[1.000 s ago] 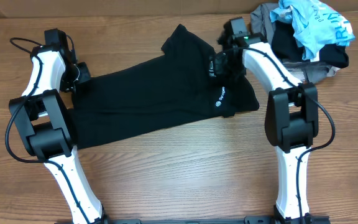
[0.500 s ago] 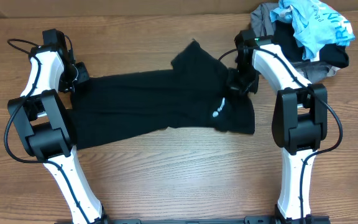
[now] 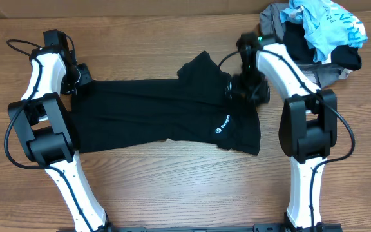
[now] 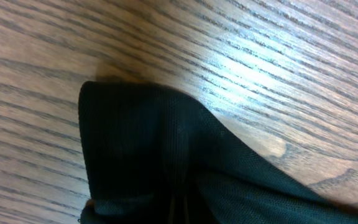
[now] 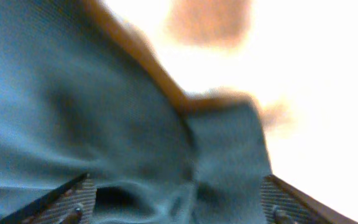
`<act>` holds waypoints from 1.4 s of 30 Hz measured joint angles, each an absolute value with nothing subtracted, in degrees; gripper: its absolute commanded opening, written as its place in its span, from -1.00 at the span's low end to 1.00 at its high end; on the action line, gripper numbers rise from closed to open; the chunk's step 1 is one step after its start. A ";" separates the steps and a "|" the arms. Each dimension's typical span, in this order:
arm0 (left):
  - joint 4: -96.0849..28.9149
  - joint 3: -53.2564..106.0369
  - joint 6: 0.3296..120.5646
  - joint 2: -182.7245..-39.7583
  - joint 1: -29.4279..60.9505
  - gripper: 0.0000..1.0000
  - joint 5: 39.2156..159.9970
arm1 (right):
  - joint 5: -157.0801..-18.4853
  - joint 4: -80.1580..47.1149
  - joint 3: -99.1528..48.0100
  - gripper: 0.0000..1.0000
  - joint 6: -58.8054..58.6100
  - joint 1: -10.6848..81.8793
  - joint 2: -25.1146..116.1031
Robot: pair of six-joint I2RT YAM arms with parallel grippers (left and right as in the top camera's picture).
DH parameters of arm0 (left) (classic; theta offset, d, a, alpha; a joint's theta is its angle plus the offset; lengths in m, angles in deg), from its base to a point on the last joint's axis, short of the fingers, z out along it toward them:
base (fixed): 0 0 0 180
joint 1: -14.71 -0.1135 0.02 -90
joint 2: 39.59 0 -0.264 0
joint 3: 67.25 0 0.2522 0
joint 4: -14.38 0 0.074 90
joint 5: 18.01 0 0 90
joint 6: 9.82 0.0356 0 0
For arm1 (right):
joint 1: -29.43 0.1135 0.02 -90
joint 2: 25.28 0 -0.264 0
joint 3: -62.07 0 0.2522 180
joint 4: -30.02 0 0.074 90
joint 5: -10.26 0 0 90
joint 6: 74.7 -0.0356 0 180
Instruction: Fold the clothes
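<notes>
Next, I close my right gripper on the end of the sleeve (image 3: pixel 203 55) that sticks up at the back of the black T-shirt.
The black T-shirt (image 3: pixel 153 113) lies stretched out across the wooden table, its small white logo (image 3: pixel 222 125) near the right end and one sleeve (image 3: pixel 201 67) sticking up at the back. My left gripper (image 3: pixel 81 78) is at the shirt's left end, and in the left wrist view the black fabric (image 4: pixel 154 155) gathers to a pinch at the bottom edge, with my fingers hidden under it. My right gripper (image 3: pixel 240 87) is over the shirt's upper right part. In the right wrist view its fingers (image 5: pixel 73 199) stand wide apart with loose fabric (image 5: pixel 73 106) between them.
A heap of grey, light-blue printed and black garments (image 3: pixel 314 32) sits at the back right corner, just behind my right arm. Bare wooden table (image 3: pixel 185 187) shows in front of the shirt.
My right gripper drew the shirt's right side toward the front of the table. The shirt now lies longer and flatter. My left arm has stayed put.
</notes>
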State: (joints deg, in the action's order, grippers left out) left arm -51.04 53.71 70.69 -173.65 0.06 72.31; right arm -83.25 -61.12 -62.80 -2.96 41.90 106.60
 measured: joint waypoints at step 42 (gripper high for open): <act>-48.41 53.71 70.69 -173.81 0.49 -0.92 71.28 | -87.99 -12.29 -70.76 -0.93 12.43 48.53 120.43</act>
State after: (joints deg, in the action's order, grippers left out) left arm -48.41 53.71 70.69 -173.81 0.49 71.28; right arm -87.99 -12.29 -70.76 12.43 48.53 120.43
